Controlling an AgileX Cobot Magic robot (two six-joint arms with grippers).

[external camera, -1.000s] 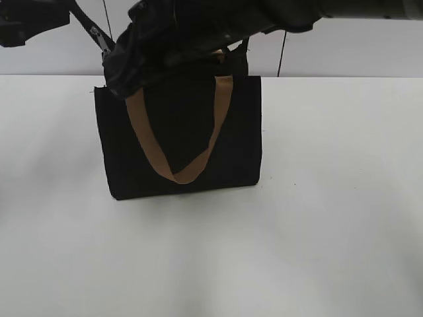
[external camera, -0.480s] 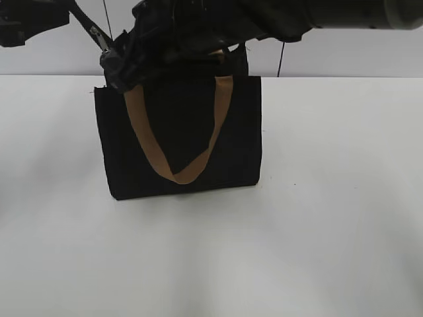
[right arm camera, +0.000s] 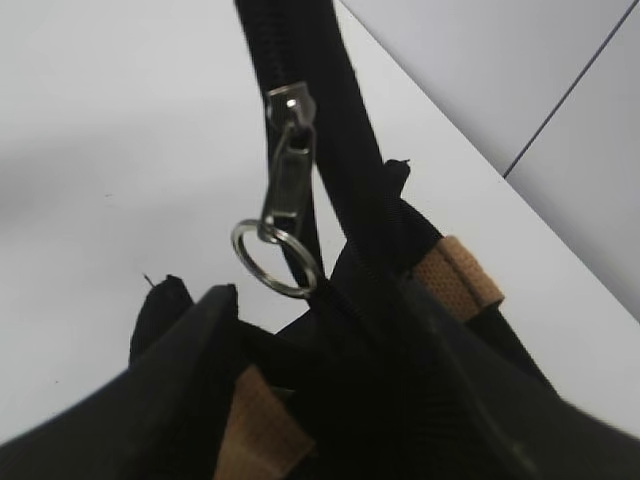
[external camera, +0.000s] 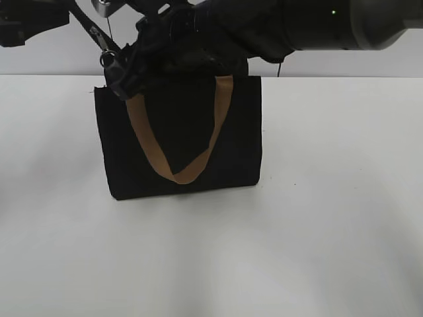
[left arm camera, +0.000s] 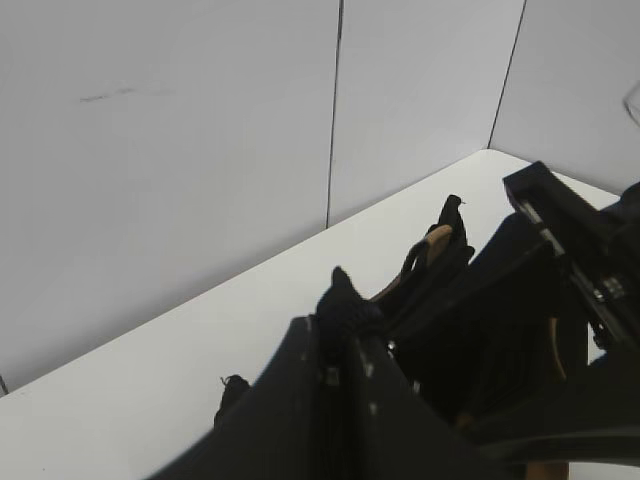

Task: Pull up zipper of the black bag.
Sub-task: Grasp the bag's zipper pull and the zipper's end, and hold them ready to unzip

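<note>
The bag's fabric is between my right gripper's fingers and the zipper's ring hangs above their ends, so I will lift them and close on the ring [right arm camera: 277,261].
The black bag [external camera: 185,165] stands upright in the middle of the table, with a tan V handle on its face. Its zip line is stretched up and to the left from the top left corner. My left gripper [left arm camera: 345,335] is shut on the end of that zip line [left arm camera: 345,300]. The silver zipper [right arm camera: 288,170], with a pull tab and a ring [right arm camera: 275,258], hangs free on the zip line [external camera: 104,56]. My right gripper [right arm camera: 310,310] reaches across to the bag's top left corner [external camera: 122,69]. Its fingers [right arm camera: 195,340] stand apart just below the ring, with bag fabric and a tan strap between them.
The white table [external camera: 330,231] spreads out in front of the bag and to both sides. A grey panel wall [external camera: 344,63] stands close behind. My right arm [external camera: 297,23] crosses over the top of the bag.
My right arm has shifted slightly down at the bag's top left corner. The zipper's ring now shows beside it. The bag and my left arm have stayed put.
</note>
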